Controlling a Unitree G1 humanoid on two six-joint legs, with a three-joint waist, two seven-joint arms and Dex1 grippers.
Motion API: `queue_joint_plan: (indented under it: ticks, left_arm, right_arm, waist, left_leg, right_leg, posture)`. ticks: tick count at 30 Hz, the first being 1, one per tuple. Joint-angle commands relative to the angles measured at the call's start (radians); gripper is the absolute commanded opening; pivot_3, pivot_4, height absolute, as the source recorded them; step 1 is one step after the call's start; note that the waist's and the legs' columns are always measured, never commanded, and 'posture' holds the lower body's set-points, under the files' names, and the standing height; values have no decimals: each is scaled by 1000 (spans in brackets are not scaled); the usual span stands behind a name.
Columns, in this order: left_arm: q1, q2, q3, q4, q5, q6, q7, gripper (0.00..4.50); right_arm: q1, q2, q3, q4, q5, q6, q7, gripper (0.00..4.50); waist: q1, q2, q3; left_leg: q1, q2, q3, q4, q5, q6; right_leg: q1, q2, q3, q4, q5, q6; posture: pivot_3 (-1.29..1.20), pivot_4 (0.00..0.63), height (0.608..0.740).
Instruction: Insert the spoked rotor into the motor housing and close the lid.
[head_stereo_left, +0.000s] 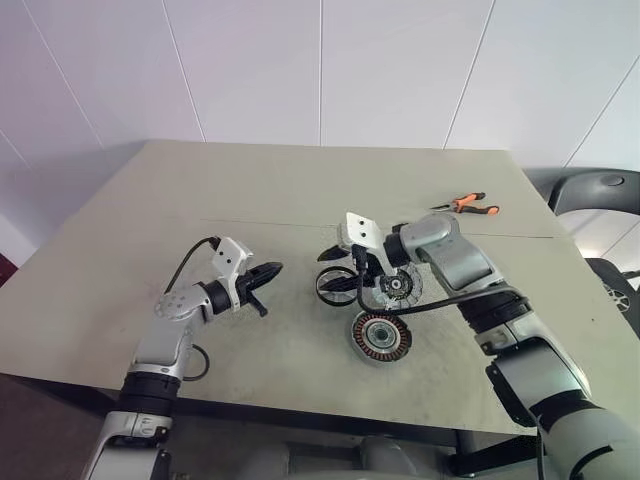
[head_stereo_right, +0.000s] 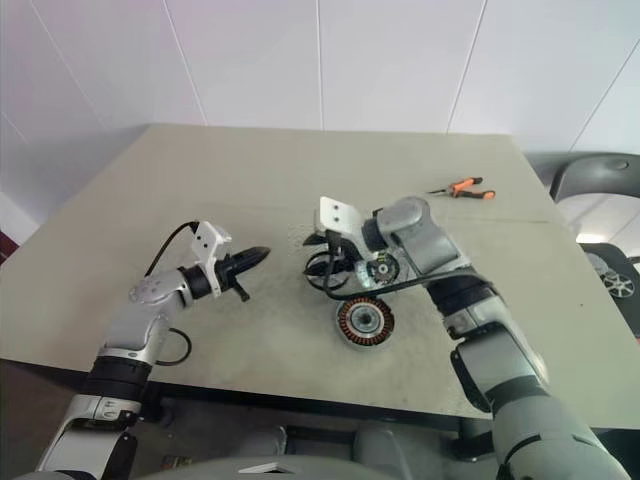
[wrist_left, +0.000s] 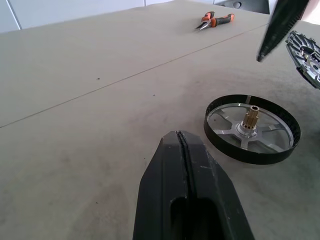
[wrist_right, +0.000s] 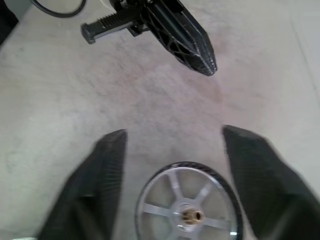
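Note:
My right gripper's open fingers are still above the spoked rotor, so I need to lower them and pinch the brass hub (wrist_right: 192, 216) before I lift the rotor.
The spoked rotor (wrist_left: 251, 129), a silver wheel with a brass hub and a dark rim, lies flat on the table. My right gripper (wrist_right: 175, 134) hovers over it, open, one black finger on each side of the wheel and apart from it. The lid (head_stereo_left: 400, 287), a dark slotted disc with a greenish centre, sits close under my right wrist, partly hidden by it. The motor housing (head_stereo_left: 381, 336), with its copper windings facing up, rests nearer the front edge. My left gripper (head_stereo_left: 268, 272) is shut and empty, pointing at the rotor from a short way to its left.
Orange-handled pliers (head_stereo_left: 468, 205) lie at the back right of the table (head_stereo_left: 200, 200). A dark chair (head_stereo_left: 600, 190) stands past the right edge. A black cable loops from my right wrist over the table near the lid.

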Motion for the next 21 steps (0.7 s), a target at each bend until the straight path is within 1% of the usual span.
queue_joint_plan:
  ticks: [1, 5, 14, 21]
  left_arm:
    - [-15, -2, 17, -8, -14, -19, 7, 0]
    - [-18, -5, 16, -2, -12, -23, 12, 0]
    - [-12, -11, 18, -5, -11, -28, 25, 0]
    - [-11, -13, 17, -7, -12, -30, 32, 0]
  right_arm:
    - [-42, 18, 10, -4, -26, -33, -3, 4481]
    - [-48, 18, 49, -18, -35, -25, 68, 4481]
    - [-52, 49, 104, 95, -157, -125, -10, 4481]
    - [-57, 61, 122, 186, -221, -195, -28, 4481]
  waist:
    - [-1, 0, 0]
    - [-2, 0, 0]
    - [-2, 0, 0]
    - [-2, 0, 0]
  left_leg:
    - [0, 0, 0, 0, 0, 0]
    - [0, 0, 0, 0, 0, 0]
    - [0, 0, 0, 0, 0, 0]
    - [0, 0, 0, 0, 0, 0]
  right_leg:
    - [0, 0, 0, 0, 0, 0]
    - [0, 0, 0, 0, 0, 0]
    - [0, 0, 0, 0, 0, 0]
    - [0, 0, 0, 0, 0, 0]
  posture:
    - [0, 0, 740]
    - [0, 0, 740]
    - [0, 0, 740]
    - [0, 0, 740]
